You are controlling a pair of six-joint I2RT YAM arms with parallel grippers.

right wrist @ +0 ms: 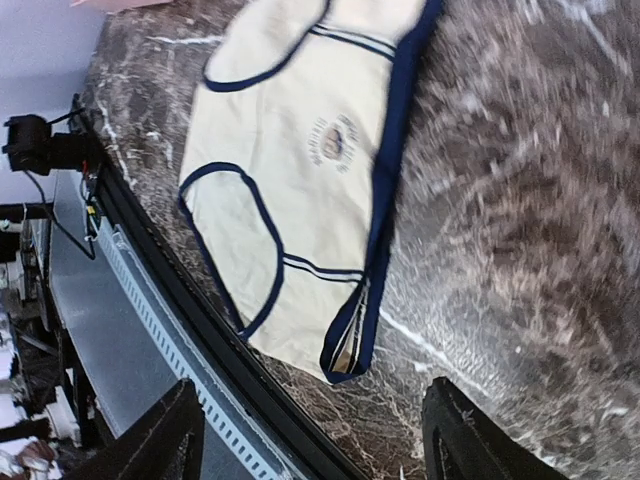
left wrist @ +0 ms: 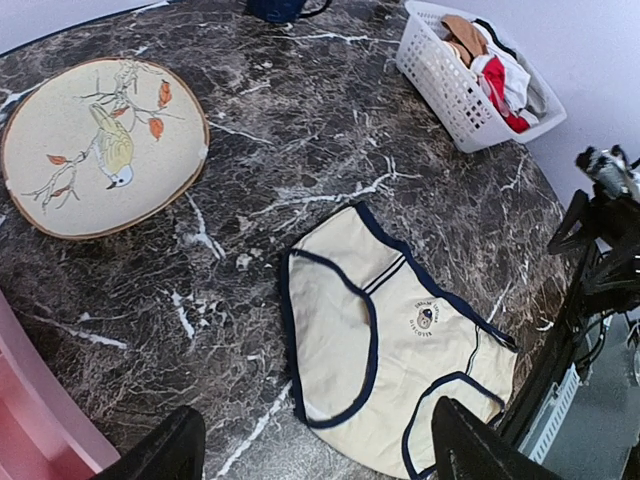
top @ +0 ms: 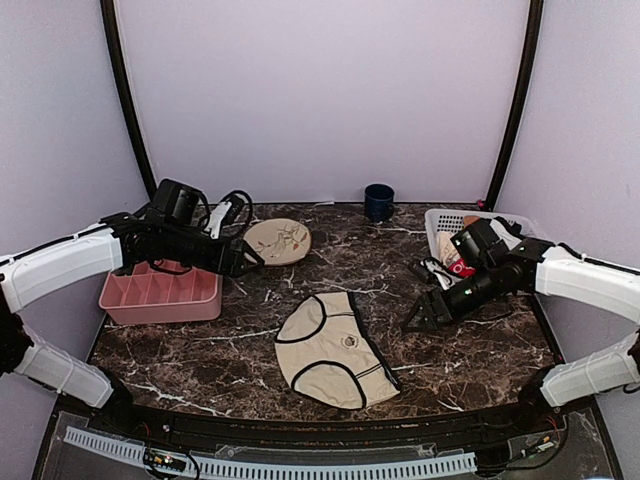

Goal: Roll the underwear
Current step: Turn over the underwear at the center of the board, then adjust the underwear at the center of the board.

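My right gripper will go next to the waistband's near corner (top: 397,388) (right wrist: 348,371) on the cream underwear, by the front edge of the table, and close there.
The cream underwear (top: 335,348) with dark trim lies flat and unrolled on the marble table, near the front middle. It also shows in the left wrist view (left wrist: 395,340) and in the right wrist view (right wrist: 305,170). My left gripper (top: 250,258) is open and empty, held above the table to the upper left of the underwear, next to the round plate. My right gripper (top: 420,315) is open and empty, held above the table just right of the underwear. The gripper fingertips (left wrist: 170,455) (right wrist: 160,440) are wide apart in both wrist views.
A round beige plate (top: 277,241) with a bird pattern lies at the back left. A pink divided tray (top: 160,293) sits at the left. A white basket (top: 450,228) with a red garment (left wrist: 500,85) stands at the back right. A dark mug (top: 379,201) is at the back.
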